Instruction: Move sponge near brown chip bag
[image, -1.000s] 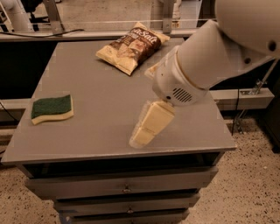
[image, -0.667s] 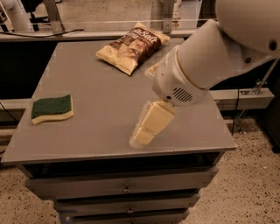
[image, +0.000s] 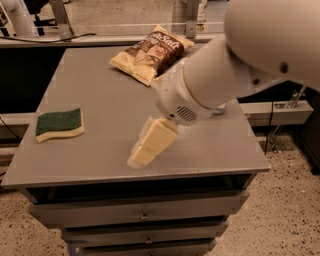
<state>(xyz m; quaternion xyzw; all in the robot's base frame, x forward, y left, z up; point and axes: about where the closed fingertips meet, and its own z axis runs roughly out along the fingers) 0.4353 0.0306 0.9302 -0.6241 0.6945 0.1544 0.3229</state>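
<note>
The middle of the dark green (image: 60, 122) and pale yellow sponge is next, and my gripper needs to move there and close on it.
The sponge (image: 59, 124), dark green on top over a pale yellow base, lies flat near the left edge of the grey tabletop (image: 100, 85). The brown chip bag (image: 150, 50), dark brown in the middle with pale tan edges, lies at the back centre of the table. My gripper (image: 148, 144), cream-coloured, hangs low over the front middle of the table, pointing down and to the left. It is well to the right of the sponge and in front of the bag. It touches neither of them. My white arm (image: 235, 65) covers the table's right rear part.
The table is a drawer cabinet with several drawers (image: 142, 214) below its front edge. A rail and metal posts (image: 60, 20) run behind the table. A speckled floor (image: 285, 210) lies to the right.
My arm and gripper have moved a little to the left, closer to the sponge. The sponge and the chip bag have not moved.
</note>
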